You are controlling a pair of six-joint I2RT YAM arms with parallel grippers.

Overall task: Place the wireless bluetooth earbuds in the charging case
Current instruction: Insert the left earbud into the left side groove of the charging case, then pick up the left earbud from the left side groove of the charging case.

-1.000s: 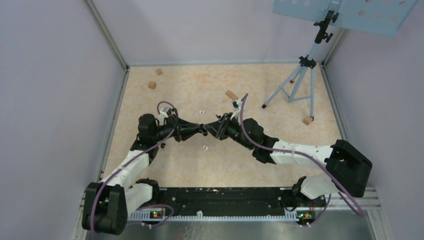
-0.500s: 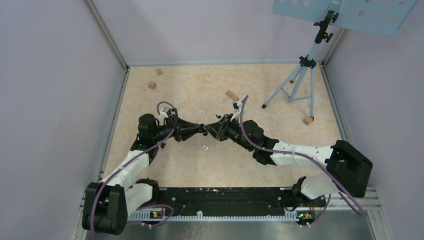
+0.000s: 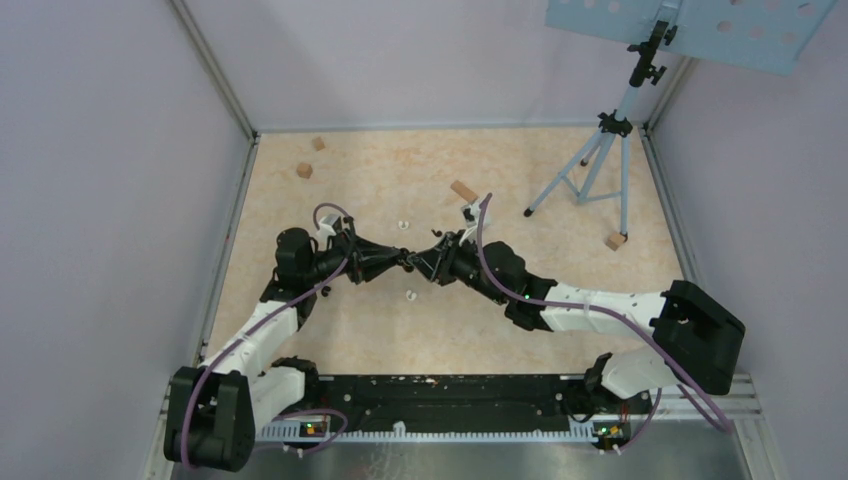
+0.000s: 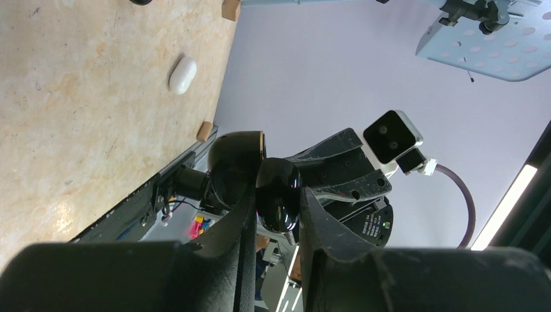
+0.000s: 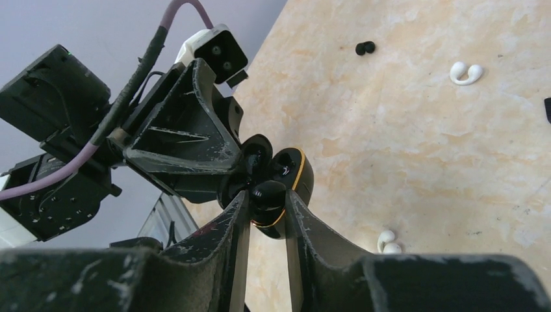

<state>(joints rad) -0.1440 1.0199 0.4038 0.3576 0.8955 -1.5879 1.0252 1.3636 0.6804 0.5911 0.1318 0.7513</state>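
Note:
The black earbud sticks out past the gold rim of the charging case. Next, my right gripper opens, backs away and grabs the earbud (image 5: 268, 192) again from a different angle.
My two grippers meet tip to tip above the middle of the table. My left gripper (image 3: 400, 262) (image 4: 276, 218) is shut on a glossy black charging case (image 4: 278, 195). Its gold-rimmed lid (image 4: 237, 159) stands open. In the right wrist view the open case (image 5: 295, 172) faces my right gripper (image 3: 424, 257) (image 5: 266, 214). The right gripper is shut on a small black earbud (image 5: 268, 195), held against the case's opening. Loose on the table are two white earbuds (image 3: 403, 225) (image 3: 410, 295), which also show in the right wrist view (image 5: 466, 73) (image 5: 388, 242), and a black earbud (image 5: 364, 47).
Tan wooden blocks (image 3: 304, 170) (image 3: 318, 143) (image 3: 462, 189) (image 3: 615, 241) lie around the back of the table. A tripod (image 3: 600, 150) stands at the back right. A white oval case (image 4: 182, 74) lies on the table. Walls close in the left, back and right sides.
Both grippers have stayed pressed together, and the meeting point has stayed almost where it was. Nothing has been let go.

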